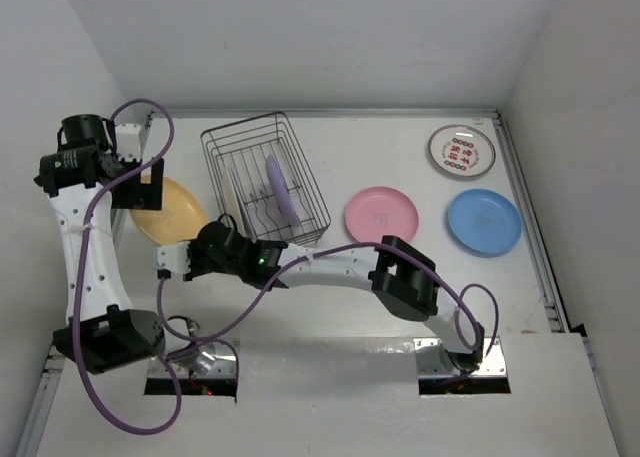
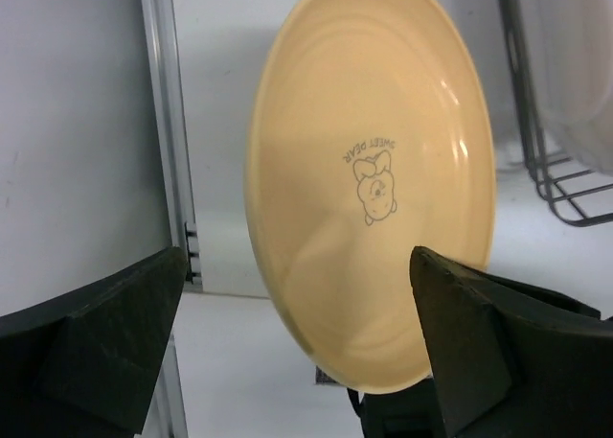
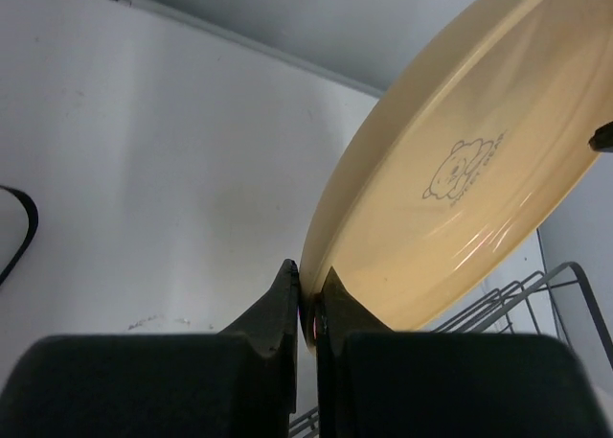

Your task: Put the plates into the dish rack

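I should use my right gripper to set the yellow plate down in the dish rack (image 1: 249, 198) between the white plate and the purple plate.
My right gripper (image 3: 308, 285) is shut on the rim of the yellow plate (image 3: 460, 189), which has a small bear print and is held tilted left of the dish rack (image 1: 265, 177). In the top view the right gripper (image 1: 172, 249) sits at the near edge of the yellow plate (image 1: 165, 209). My left gripper (image 2: 297, 265) is open, its fingers on either side of the yellow plate (image 2: 374, 170) without touching it; in the top view it (image 1: 135, 182) is at the plate's far-left side. A purple plate (image 1: 277, 189) stands upright in the rack.
A pink plate (image 1: 381, 215), a blue plate (image 1: 484, 221) and a grey-rimmed printed plate (image 1: 461, 150) lie flat to the right of the rack. The rack's wire corner shows in the left wrist view (image 2: 546, 170) and the right wrist view (image 3: 536, 294). White walls enclose the table.
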Available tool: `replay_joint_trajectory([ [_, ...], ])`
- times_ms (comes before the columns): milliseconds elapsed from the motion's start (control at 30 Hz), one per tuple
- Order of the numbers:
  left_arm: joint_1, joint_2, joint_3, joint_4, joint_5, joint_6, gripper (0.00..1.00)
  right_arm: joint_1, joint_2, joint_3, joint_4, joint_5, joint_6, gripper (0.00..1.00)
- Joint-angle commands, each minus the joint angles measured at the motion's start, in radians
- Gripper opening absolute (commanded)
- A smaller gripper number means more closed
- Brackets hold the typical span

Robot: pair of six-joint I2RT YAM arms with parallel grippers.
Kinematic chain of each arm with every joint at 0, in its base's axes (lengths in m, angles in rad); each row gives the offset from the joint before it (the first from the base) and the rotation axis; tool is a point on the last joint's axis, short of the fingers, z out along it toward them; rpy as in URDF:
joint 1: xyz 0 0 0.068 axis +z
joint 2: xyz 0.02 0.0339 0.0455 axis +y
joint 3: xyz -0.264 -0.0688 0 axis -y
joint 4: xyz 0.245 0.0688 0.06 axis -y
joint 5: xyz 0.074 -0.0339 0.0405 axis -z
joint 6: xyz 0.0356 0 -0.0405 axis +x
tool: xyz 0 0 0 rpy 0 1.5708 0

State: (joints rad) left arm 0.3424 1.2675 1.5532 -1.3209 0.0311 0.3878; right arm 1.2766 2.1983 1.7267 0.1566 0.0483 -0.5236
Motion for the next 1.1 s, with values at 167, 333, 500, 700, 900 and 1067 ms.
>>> replay_joint_trajectory([
  [167, 0.001, -0.045, 0.316, 0.1, 0.272, -0.09, 1.0, -0.063, -0.124, 0.065, 0.141, -0.114, 0.229, 0.0],
  [333, 0.001, -0.095, 0.37, 0.273, 0.404, -0.138, 1.0, -0.135, -0.153, 0.112, 0.213, -0.252, 0.592, 0.0],
  [500, 0.003, -0.186, 0.363, 0.458, 0.481, -0.228, 1.0, -0.215, -0.221, 0.131, 0.282, -0.333, 0.838, 0.0],
  [700, 0.003, -0.229, 0.257, 0.532, 0.484, -0.253, 1.0, -0.278, -0.316, 0.117, 0.353, -0.401, 0.991, 0.0],
  [900, 0.001, -0.223, 0.085, 0.496, 0.31, -0.202, 1.0, -0.388, -0.451, -0.044, 0.27, -0.412, 0.973, 0.0],
  [1067, 0.001, -0.157, -0.108, 0.476, 0.029, -0.185, 1.0, -0.442, -0.495, -0.177, 0.23, -0.469, 0.952, 0.0],
])
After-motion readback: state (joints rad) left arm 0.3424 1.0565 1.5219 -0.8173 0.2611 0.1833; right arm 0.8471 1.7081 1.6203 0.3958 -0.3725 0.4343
